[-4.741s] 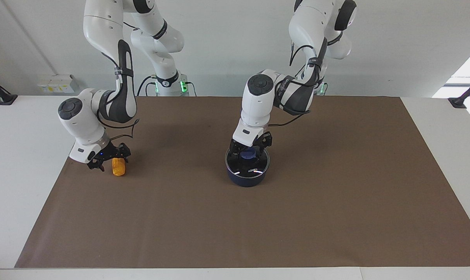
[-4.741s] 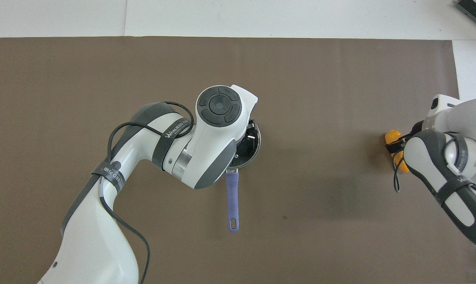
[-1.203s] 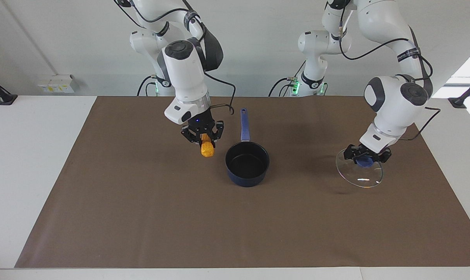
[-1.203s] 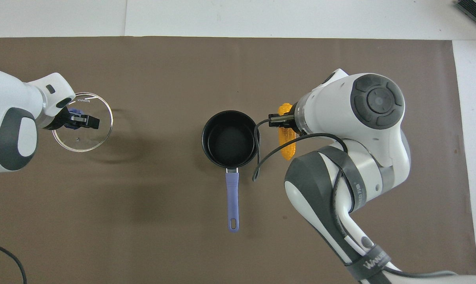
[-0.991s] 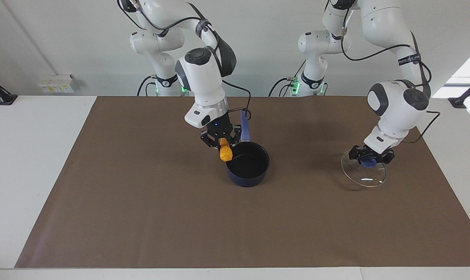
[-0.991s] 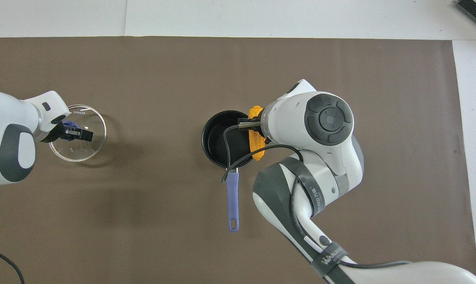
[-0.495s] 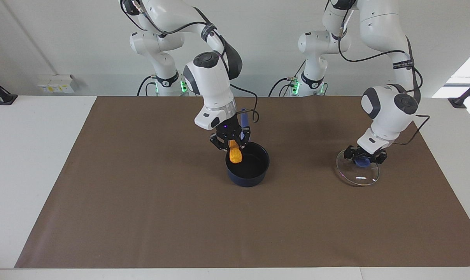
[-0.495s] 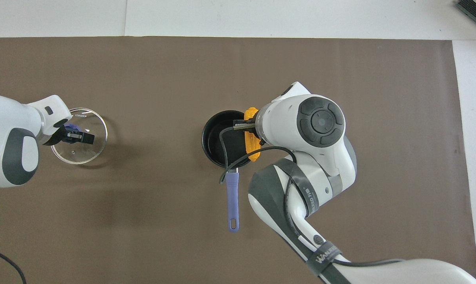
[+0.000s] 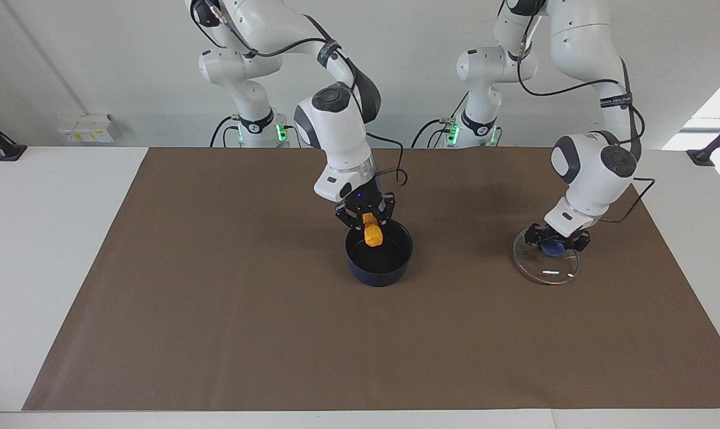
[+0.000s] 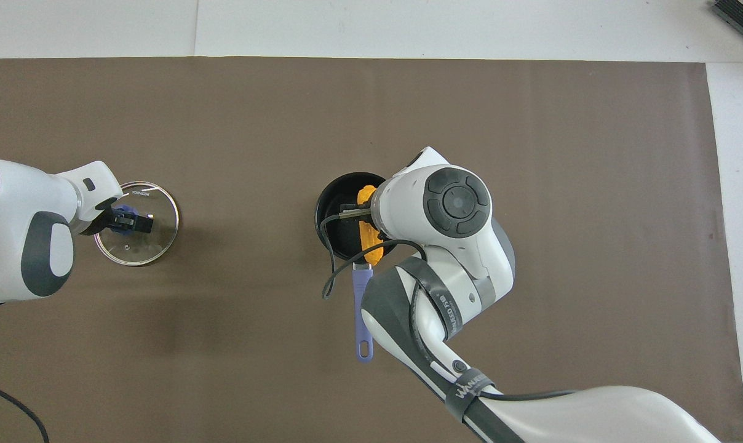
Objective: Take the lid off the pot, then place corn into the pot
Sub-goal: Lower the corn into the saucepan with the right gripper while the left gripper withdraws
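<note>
My right gripper is going to drop the corn on the middle of the pot's bottom (image 10: 357, 219), lined up with the pot's handle.
The dark navy pot (image 9: 378, 265) (image 10: 334, 209) stands open at the middle of the brown mat, its blue handle (image 10: 361, 314) pointing toward the robots. My right gripper (image 9: 367, 217) (image 10: 354, 214) is shut on the yellow-orange corn (image 9: 372, 235) (image 10: 369, 243) and holds it roughly level over the pot's mouth. My left gripper (image 9: 555, 241) (image 10: 127, 223) is opening around the blue knob of the glass lid (image 9: 543, 267) (image 10: 156, 237), which sits low at the mat toward the left arm's end of the table.
The brown mat (image 9: 276, 333) covers most of the white table (image 9: 38, 238). A small white box (image 9: 89, 127) sits by the wall at the right arm's end.
My right gripper has carried the corn from beside the pot to over its mouth. My left gripper has lowered the lid toward the mat and carried it away from the pot.
</note>
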`<state>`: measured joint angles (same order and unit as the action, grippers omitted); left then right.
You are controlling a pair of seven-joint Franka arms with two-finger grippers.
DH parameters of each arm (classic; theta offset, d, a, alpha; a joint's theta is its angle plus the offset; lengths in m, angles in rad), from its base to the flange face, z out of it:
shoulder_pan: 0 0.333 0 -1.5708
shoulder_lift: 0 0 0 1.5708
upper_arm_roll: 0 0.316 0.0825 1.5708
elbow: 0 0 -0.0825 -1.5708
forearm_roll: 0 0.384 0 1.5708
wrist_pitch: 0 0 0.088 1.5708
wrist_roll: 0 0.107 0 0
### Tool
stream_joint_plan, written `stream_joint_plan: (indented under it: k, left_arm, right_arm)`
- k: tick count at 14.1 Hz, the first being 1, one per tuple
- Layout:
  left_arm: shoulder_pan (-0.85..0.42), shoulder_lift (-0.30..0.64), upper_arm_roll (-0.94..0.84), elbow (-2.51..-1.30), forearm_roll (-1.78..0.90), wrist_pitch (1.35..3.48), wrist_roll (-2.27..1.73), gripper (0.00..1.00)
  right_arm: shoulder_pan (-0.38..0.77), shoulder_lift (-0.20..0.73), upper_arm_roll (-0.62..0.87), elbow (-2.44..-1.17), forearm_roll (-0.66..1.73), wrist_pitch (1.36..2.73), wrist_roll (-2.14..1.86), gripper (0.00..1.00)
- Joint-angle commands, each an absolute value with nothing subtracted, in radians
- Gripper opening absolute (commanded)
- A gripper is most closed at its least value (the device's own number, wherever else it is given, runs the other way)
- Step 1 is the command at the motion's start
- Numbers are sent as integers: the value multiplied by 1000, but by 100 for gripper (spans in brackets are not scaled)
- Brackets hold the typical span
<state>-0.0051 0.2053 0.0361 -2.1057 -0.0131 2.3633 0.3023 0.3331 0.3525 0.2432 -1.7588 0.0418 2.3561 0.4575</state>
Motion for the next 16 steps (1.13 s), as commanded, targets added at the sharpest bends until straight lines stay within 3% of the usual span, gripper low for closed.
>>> stream_joint_plan:
  k: [1,12,13,15,16]
  left_arm:
    - [-2,203,29,-2054,-15,2327,299,100]
    - [-29,157,23,-1694,2,1916,71,100]
    - [-29,144,21,-1668,11,1873,60,100]
    - [-29,97,20,-1646,14,1800,57,100]
    - [-29,71,20,-1646,12,1774,57,100]
  right_arm:
    - [337,388,252,-1755,60,2437,469,0]
    - [348,419,250,-1775,57,2482,459,2]
    - [348,419,250,-1775,55,2482,457,15]
    - [344,422,250,-1775,57,2494,456,74]
    - [335,423,250,-1770,54,2494,456,80]
